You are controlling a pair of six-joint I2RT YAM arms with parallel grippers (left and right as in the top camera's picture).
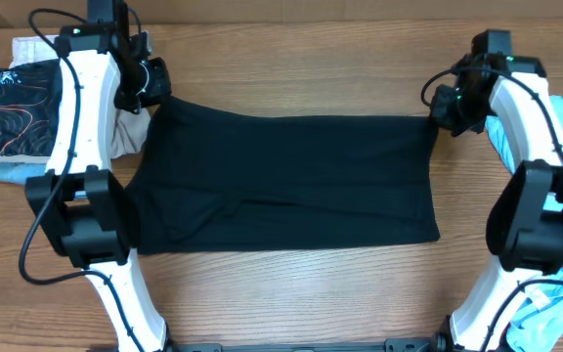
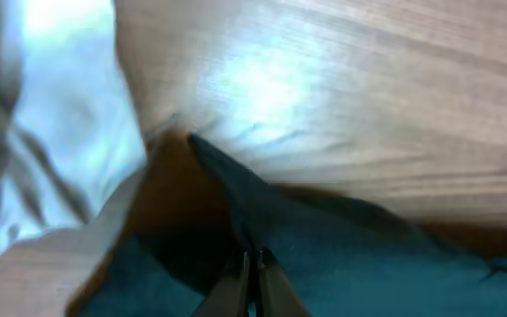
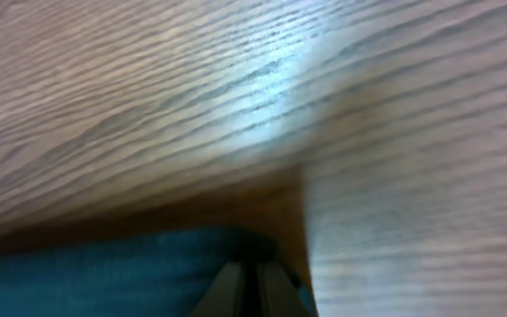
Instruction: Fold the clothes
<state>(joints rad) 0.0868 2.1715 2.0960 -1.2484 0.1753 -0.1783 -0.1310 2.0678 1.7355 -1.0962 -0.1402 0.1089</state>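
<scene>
I need to use my left gripper to lay the black garment's far corner down on the garment's crumpled near corner [image 1: 159, 222].
The clothes [image 1: 281, 181], one large plain black garment, lie spread flat across the middle of the wooden table. My left gripper [image 1: 152, 90] sits at the garment's far left corner. In the left wrist view this gripper [image 2: 253, 260] is shut on the dark fabric [image 2: 341, 255], which rises in a ridge toward a point. My right gripper [image 1: 440, 115] is at the far right corner. In the right wrist view it [image 3: 253, 269] is shut, with the cloth's edge [image 3: 104, 273] pinched at its tips.
A smaller black piece with orange line print [image 1: 13, 98] lies on white and light blue cloths at the far left. A pale cloth [image 1: 130, 135] lies beside the left arm, seen too as the pale cloth [image 2: 51, 132]. A light blue garment [image 1: 545, 303] lies under the right arm.
</scene>
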